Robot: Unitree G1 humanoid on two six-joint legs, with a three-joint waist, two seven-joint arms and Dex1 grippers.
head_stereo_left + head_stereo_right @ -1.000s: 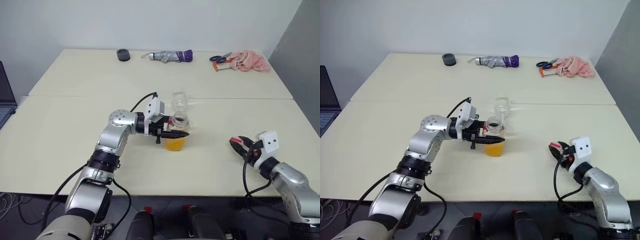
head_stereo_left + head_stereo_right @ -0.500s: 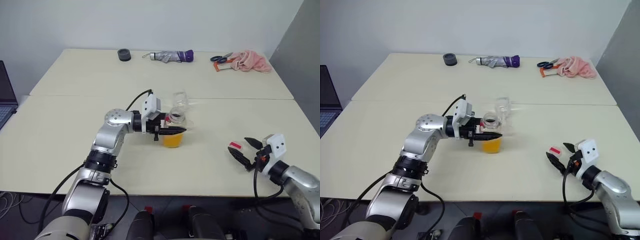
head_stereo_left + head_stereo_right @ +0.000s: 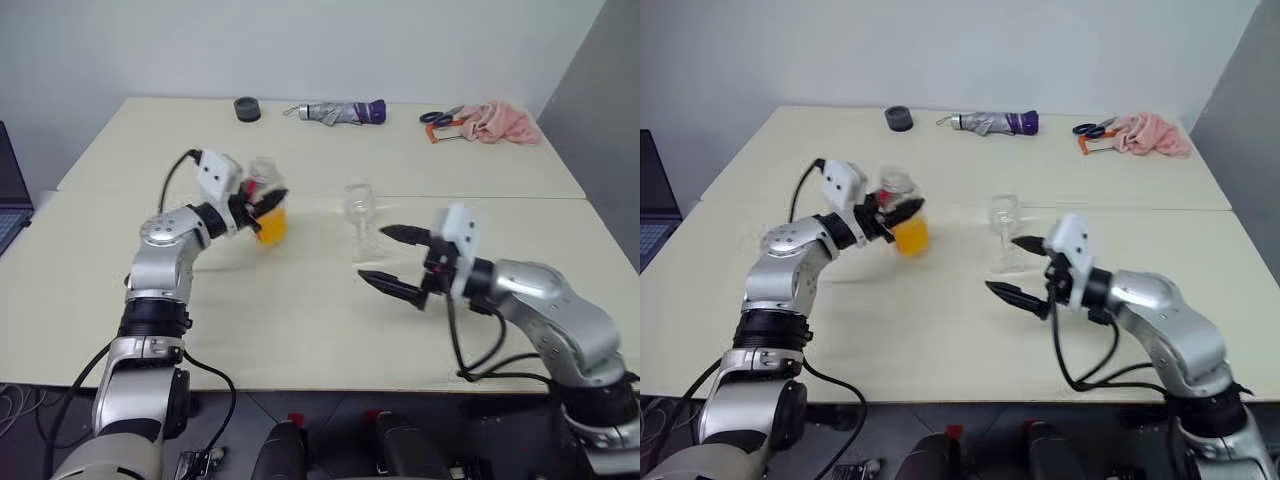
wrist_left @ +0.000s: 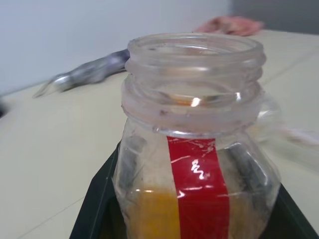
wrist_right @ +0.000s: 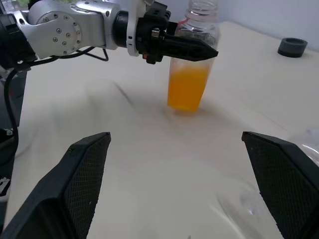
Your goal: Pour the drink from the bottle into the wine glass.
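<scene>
My left gripper is holding the bottle and will let it go just this side of the seam (image 3: 206, 229), between the laptop and the wine glass.
The bottle (image 3: 268, 212) is clear, with a red label stripe (image 4: 199, 184) and an open, capless mouth. It stands upright at the left of the table, and the orange drink (image 5: 187, 88) fills its lower half. My left gripper (image 3: 268, 201) is shut on the bottle just under the neck. I cannot tell whether the base touches the table. The wine glass (image 3: 359, 213) stands empty near the table's middle, to the right of the bottle. My right gripper (image 3: 386, 259) hovers level just right of the glass, jaws wide open, pointing left, with nothing between its fingers (image 5: 82, 177).
At the far edge lie a black round object (image 3: 247, 109), a folded umbrella (image 3: 337, 112), scissors (image 3: 440, 117) and a pink cloth (image 3: 502, 122). A laptop (image 3: 10, 195) sits off the left side. A seam (image 3: 500, 197) joins two tables.
My left gripper carried the bottle leftward, away from the wine glass. My right arm let go of the bottle's cap, swung in from the right front edge, rose, and came up beside the glass with its jaws already open.
</scene>
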